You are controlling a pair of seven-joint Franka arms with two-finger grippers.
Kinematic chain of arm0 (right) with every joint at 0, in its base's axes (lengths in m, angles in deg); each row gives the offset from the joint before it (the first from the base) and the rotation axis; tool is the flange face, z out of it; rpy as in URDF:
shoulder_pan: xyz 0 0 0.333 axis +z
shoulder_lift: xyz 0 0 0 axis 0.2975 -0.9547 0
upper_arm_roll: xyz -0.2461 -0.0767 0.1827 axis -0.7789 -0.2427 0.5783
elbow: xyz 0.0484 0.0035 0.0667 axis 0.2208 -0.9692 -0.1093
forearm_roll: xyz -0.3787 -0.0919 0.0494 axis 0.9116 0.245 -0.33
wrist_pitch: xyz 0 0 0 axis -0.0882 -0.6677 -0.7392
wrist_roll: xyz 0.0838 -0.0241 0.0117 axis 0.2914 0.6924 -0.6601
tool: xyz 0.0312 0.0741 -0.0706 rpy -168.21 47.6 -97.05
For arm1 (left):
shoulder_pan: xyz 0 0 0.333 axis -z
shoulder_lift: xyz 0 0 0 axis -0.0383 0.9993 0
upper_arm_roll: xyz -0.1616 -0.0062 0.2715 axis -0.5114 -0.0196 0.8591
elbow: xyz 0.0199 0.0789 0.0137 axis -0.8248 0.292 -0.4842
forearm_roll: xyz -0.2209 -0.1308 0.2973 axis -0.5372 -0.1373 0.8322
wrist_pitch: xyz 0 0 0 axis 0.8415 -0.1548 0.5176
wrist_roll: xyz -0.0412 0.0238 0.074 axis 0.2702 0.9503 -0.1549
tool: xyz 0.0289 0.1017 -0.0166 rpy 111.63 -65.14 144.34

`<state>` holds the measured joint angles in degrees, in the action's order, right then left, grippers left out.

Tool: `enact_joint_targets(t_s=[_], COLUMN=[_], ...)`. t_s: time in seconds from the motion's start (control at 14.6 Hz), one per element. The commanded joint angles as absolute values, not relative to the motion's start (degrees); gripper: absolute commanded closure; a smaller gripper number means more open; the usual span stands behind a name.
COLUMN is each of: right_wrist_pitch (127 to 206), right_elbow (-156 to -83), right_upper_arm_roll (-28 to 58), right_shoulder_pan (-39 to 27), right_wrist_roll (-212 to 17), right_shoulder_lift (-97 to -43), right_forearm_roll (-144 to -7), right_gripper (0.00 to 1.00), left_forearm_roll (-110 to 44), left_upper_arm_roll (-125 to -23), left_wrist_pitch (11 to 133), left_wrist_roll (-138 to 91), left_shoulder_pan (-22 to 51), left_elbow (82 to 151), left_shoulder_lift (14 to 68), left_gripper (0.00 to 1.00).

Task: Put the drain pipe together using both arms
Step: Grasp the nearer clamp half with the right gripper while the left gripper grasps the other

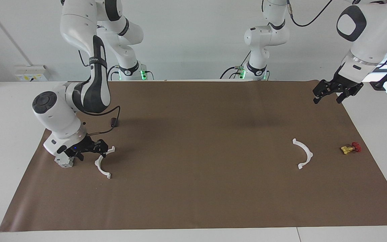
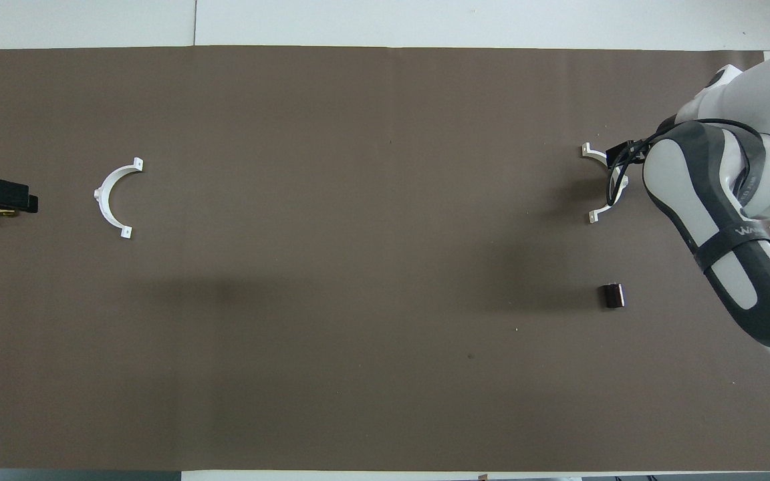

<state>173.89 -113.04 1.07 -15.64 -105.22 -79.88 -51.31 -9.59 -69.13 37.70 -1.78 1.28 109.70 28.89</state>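
The small knob (image 2: 99,194) at the middle of the free white half-ring's curve is next for my left gripper, which should go there and close on it.
The ring lies as two separate white half-rings on the brown mat. One half-ring (image 1: 101,166) is at the right arm's end; it also shows in the overhead view (image 2: 607,200). My right gripper (image 1: 100,150) is low over the mat at this half-ring's nearer end, and in the overhead view the gripper (image 2: 620,162) covers part of its arc. The other half-ring (image 1: 305,152) lies free at the left arm's end, also seen from overhead (image 2: 111,198). My left gripper (image 1: 335,95) is open and empty, raised over the mat's edge, and the left arm waits.
A grey boxy block (image 1: 63,161) sits under the right wrist. A small dark cylinder (image 1: 114,121) lies nearer the robots, also seen overhead (image 2: 612,295). A small red and yellow part (image 1: 350,148) lies beside the free half-ring, near the mat's edge.
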Motion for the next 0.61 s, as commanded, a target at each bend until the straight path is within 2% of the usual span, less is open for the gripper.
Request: enact_joint_targets(t_s=[0.0, 0.55], right_wrist_pitch=[176.83, 183.96], right_elbow=[-115.41, -122.09], right_upper_arm_roll=[1.37, 1.37], right_shoulder_pan=[-15.90, -16.08], right_wrist_roll=[-107.95, -110.59], right_shoulder_lift=[-79.98, -79.45], right_forearm_roll=[-52.45, -52.54], right_gripper=[0.14, 0.29], left_forearm_roll=[-8.68, -8.68], left_upper_arm_roll=[-68.94, -68.85], left_wrist_pitch=[46.16, 61.20], left_wrist_roll=[-2.24, 0.22], left_shoulder_pan=[1.58, 0.61], left_elbow=[116.84, 118.00], left_shoulder_lift=[28.14, 40.88], left_gripper=[0.00, 0.00])
